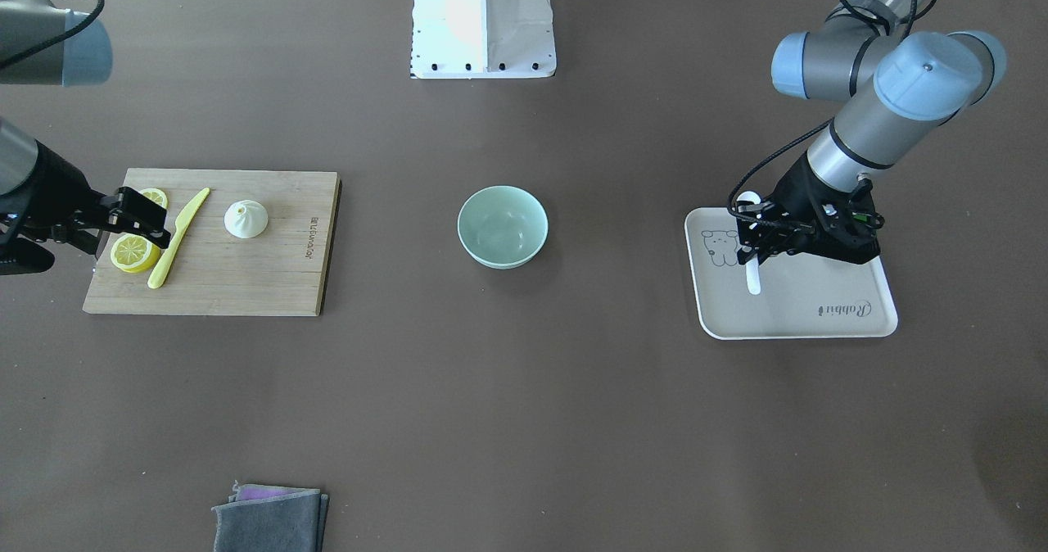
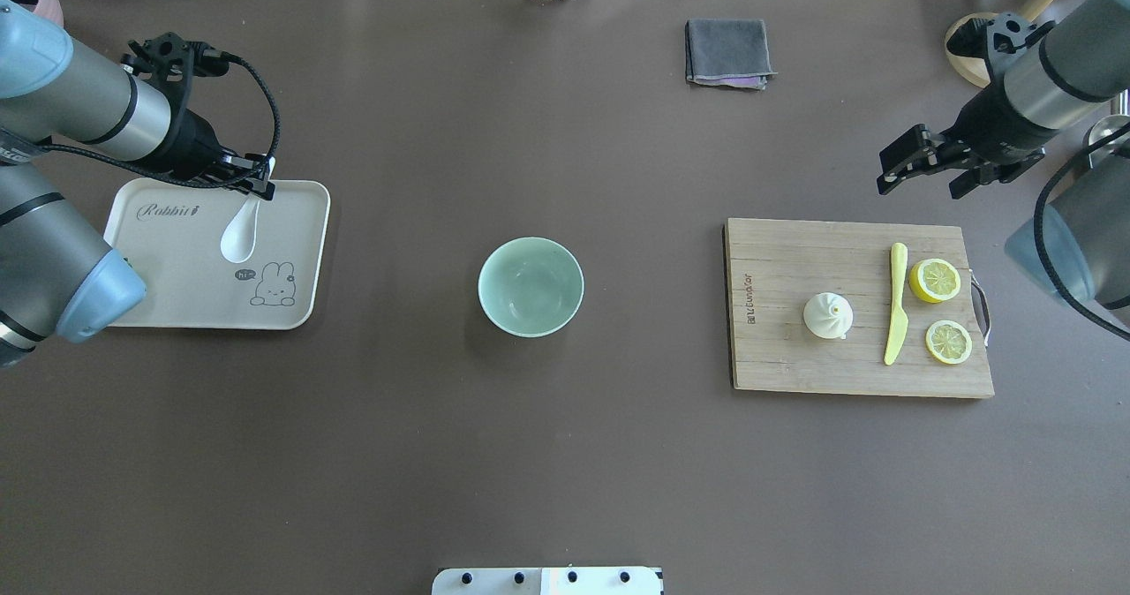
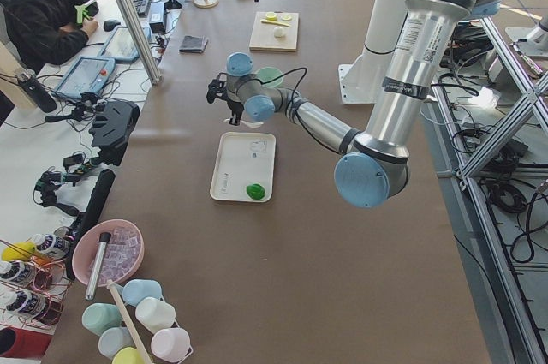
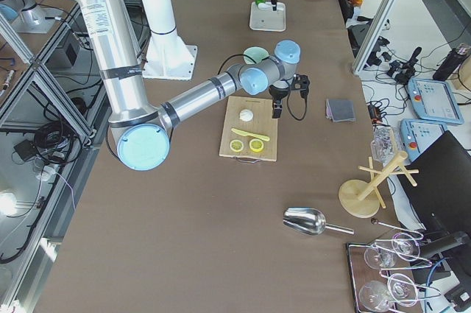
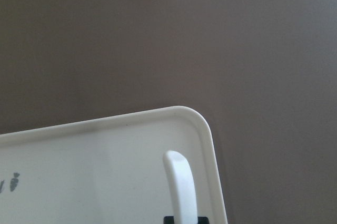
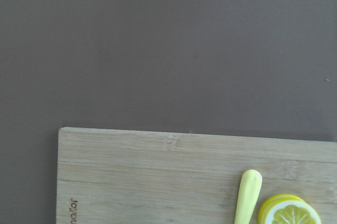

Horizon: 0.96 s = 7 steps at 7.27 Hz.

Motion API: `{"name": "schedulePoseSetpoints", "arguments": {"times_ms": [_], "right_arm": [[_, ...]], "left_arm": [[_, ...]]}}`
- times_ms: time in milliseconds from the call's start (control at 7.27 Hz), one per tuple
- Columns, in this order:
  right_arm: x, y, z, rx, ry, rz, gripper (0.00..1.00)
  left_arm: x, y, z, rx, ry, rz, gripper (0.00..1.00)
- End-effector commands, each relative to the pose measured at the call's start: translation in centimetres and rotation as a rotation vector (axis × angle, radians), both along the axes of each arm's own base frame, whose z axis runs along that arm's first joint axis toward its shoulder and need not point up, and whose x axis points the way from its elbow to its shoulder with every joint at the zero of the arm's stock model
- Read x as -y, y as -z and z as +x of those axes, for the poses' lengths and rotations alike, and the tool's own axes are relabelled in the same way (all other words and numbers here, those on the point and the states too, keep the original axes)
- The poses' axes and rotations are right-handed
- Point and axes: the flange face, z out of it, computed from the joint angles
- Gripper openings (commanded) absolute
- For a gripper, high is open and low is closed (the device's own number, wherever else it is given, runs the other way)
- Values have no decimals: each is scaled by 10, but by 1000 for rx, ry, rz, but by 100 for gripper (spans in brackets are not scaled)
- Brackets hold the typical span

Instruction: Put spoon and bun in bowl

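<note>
I should close my right gripper on the sides of the cream bun (image 1: 246,218), next to the yellow-green knife on the wooden cutting board.
The white spoon (image 2: 238,235) hangs a little above the beige tray (image 2: 177,268). My left gripper (image 2: 258,187) is shut on its handle, whose tip shows in the left wrist view (image 5: 179,182). The mint-green bowl (image 2: 530,286) stands empty at the table's middle. The cream bun (image 2: 828,316) sits on the wooden cutting board (image 2: 794,365). My right gripper (image 2: 918,184) is open and empty. It hovers above the board's far edge, apart from the bun. In the front view the left gripper (image 1: 753,245) is over the tray and the right gripper (image 1: 143,220) is over the lemon slices.
A yellow-green knife (image 2: 896,317) and two lemon slices (image 2: 935,280) lie on the board, right of the bun. A folded grey cloth (image 2: 726,52) lies at the far side. A small green thing (image 3: 254,191) sits on the tray.
</note>
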Motion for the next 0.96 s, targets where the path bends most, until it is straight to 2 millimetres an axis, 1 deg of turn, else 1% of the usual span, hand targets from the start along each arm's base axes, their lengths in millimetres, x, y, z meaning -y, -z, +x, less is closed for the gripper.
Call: {"name": "schedulePoseSetpoints", "arguments": {"times_ms": [0, 138, 275, 413, 550, 688, 826], "right_arm": [[-41, -16, -63, -28, 21, -8, 100], [-62, -29, -86, -67, 42, -19, 100], [-73, -30, -102, -78, 39, -42, 100], [-84, -32, -118, -93, 51, -34, 96], [-93, -33, -129, -96, 50, -58, 80], [-93, -33, -131, -97, 52, -61, 36], [-92, -35, -132, -100, 59, -56, 0]], "left_arm": [[10, 62, 22, -79, 54, -57, 0], [4, 87, 48, -108, 50, -82, 0], [4, 105, 68, -125, 46, -92, 0], [8, 128, 91, -146, 50, -122, 0], [11, 137, 96, -152, 57, -128, 0], [14, 141, 102, -151, 55, -126, 0], [15, 141, 105, -150, 53, -127, 0]]}}
